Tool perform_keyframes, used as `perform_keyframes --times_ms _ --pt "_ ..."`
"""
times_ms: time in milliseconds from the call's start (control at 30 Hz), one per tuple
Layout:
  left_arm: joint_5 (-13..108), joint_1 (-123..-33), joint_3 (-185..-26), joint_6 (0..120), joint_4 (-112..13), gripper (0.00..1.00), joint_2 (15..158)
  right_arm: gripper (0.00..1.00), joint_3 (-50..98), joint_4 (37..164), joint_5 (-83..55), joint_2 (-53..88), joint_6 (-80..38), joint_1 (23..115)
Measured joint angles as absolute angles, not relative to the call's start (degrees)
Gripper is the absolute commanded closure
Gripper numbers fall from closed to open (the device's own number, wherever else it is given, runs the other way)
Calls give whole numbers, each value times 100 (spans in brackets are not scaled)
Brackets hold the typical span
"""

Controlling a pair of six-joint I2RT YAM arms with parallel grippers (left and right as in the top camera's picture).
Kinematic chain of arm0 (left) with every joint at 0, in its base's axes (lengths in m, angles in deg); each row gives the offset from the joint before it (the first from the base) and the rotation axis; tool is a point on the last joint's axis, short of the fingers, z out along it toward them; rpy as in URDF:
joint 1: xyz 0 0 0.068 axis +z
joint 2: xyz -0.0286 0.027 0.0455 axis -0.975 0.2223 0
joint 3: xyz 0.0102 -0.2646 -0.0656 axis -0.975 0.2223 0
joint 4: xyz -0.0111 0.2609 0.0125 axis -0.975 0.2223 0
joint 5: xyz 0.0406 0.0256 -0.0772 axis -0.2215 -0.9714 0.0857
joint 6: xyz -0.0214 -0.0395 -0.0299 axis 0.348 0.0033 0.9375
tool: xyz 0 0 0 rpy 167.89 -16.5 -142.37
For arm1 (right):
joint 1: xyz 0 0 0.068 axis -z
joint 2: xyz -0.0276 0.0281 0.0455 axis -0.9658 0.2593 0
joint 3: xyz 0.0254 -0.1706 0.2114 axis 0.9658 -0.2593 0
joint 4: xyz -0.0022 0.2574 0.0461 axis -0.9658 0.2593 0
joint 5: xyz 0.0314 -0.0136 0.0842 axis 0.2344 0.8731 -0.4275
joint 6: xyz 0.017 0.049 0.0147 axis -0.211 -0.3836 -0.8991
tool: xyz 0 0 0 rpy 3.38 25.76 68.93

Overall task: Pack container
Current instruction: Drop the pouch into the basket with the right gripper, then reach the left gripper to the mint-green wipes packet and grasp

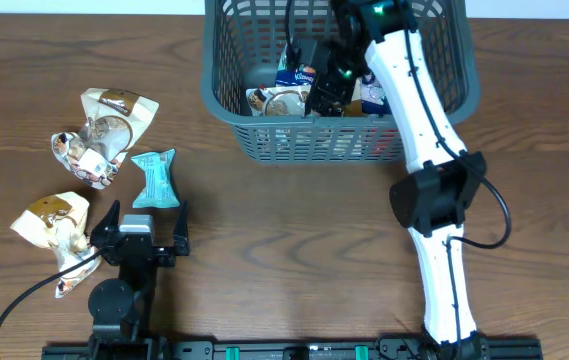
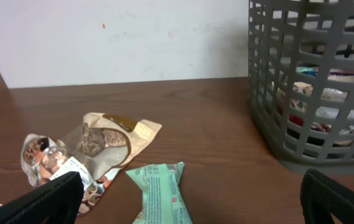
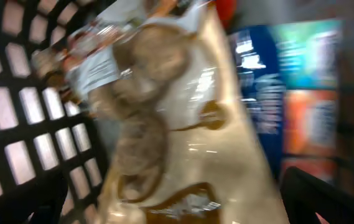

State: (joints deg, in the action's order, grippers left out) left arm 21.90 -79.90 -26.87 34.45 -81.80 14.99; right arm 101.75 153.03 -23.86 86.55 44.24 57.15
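Observation:
The far end of the mint-green packet should stick out beyond the fingers. Next, my left gripper should go to the middle of the mint-green packet (image 1: pixel 156 182) (image 2: pixel 162 206) and close there.
The container (image 1: pixel 222 110), a large dark grey-blue lattice basket, stands at the back centre and holds several snack packets. My right gripper (image 1: pixel 324 95) is down inside it, open, its fingers on either side of a beige cookie packet (image 3: pixel 177 124) that lies against the lattice wall (image 3: pixel 15 81); the right wrist view (image 3: pixel 177 208) is blurred. A blue packet (image 3: pixel 270 93) lies beside it. My left gripper (image 1: pixel 146 218) is open and empty well above the table, just in front of a mint-green packet (image 1: pixel 154 180), which also shows in the left wrist view (image 2: pixel 161 193).
Beige cookie packets lie on the table at the left: one (image 1: pixel 114 110) at the back, a crumpled one (image 1: pixel 79 155) below it, beside my left gripper. The left wrist view shows the basket wall (image 2: pixel 276 124) to the right.

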Motion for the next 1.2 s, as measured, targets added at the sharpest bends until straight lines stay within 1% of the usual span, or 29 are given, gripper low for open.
perform_keyframes --times_ms 67,133,233,333,433,600,667,800,867,967,1200 --pt "2192 -7990 -2783 3494 -7975 1 1504 1 10170 14958 -2336 8404 4122 5842" --pt "2162 -7990 -3030 3553 -7501 1 1547 1 10170 14553 -2283 7969 3681 6102" --pt "2020 -7981 -3817 3686 -6521 1 1926 1 10186 14011 -2270 7125 2732 6834" --pt "1687 -7913 -5076 3859 -5549 1 2642 1 10269 13758 -2242 6417 1698 7883" --pt "1379 -7791 -6547 3944 -4570 1 3611 1 10367 13882 -2159 5982 710 9002" --pt "1163 -7487 -8947 4068 -2989 1 5606 1 10371 14816 -2178 5986 -240 9960" --pt "1134 -7365 -9773 4073 -2329 1 6371 1 10354 15168 -2154 6150 -406 10137" --pt "1112 -7105 -11502 4088 -574 1 7982 1 10308 15721 -1966 6601 -597 10307" --pt "1097 -7030 -12206 4092 1 1 8649 1 10293 15924 -1894 6810 -629 10314" --pt "1075 -6978 -12831 4103 254 1 9420 1 10280 16075 -1853 7110 -634 10303" --pt "1150 -6976 -12905 4154 -124 1 10349 1 10273 16223 -1791 7792 -590 10231"
